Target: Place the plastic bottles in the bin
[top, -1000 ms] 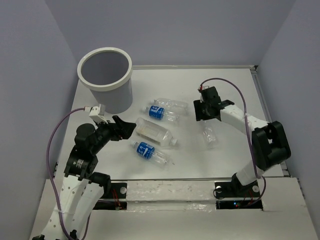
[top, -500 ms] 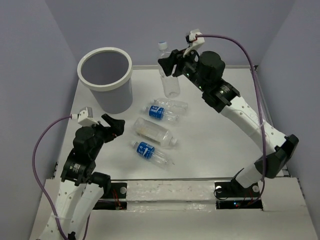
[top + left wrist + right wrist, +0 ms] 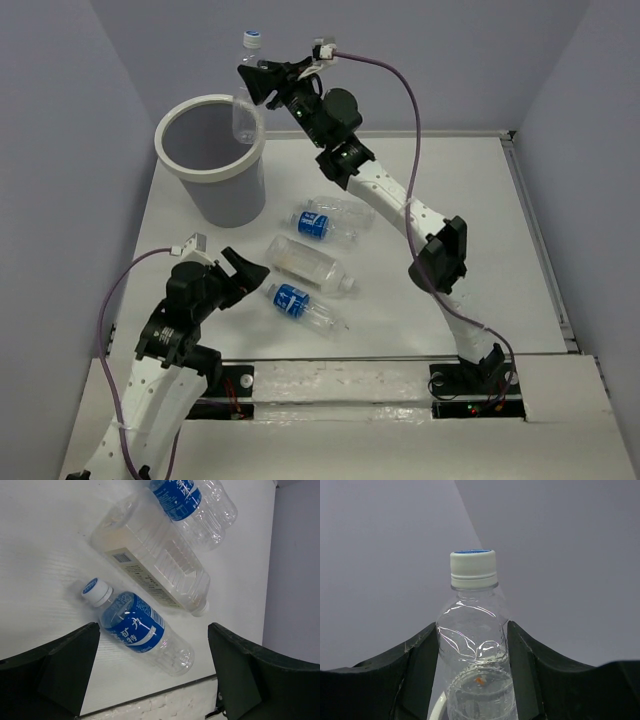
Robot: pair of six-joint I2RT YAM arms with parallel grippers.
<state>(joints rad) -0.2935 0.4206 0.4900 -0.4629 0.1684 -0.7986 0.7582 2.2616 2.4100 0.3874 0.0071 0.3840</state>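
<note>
Next, I should move my left gripper to the near blue-label bottle and close it on the label's cap end point(image 3: 282, 295) point(image 3: 119, 612), just below the white cap.
The grey bin point(image 3: 212, 171) with a white rim stands at the far left. My right gripper point(image 3: 258, 82) is shut on a slim clear bottle point(image 3: 245, 95), held upright, cap up, over the bin's right rim; the right wrist view shows the bottle point(image 3: 474, 625) between the fingers. A blue-label bottle point(image 3: 300, 303), the larger bottle point(image 3: 310, 262), another blue-label bottle point(image 3: 322, 226) and a slim plain one point(image 3: 348, 210) lie on the table. My left gripper point(image 3: 245, 270) is open and empty, just left of the near blue-label bottle point(image 3: 135, 627).
The table's near edge point(image 3: 150, 702) runs just below the near bottle. Purple walls close in the left, back and right. A sliver of the bin's rim point(image 3: 437, 707) shows under the held bottle. The right arm point(image 3: 400, 205) stretches over the far table.
My right gripper lifted the slim bottle from the right of the table and carried it up and left to over the bin's rim. My left gripper shifted slightly toward the near blue-label bottle.
</note>
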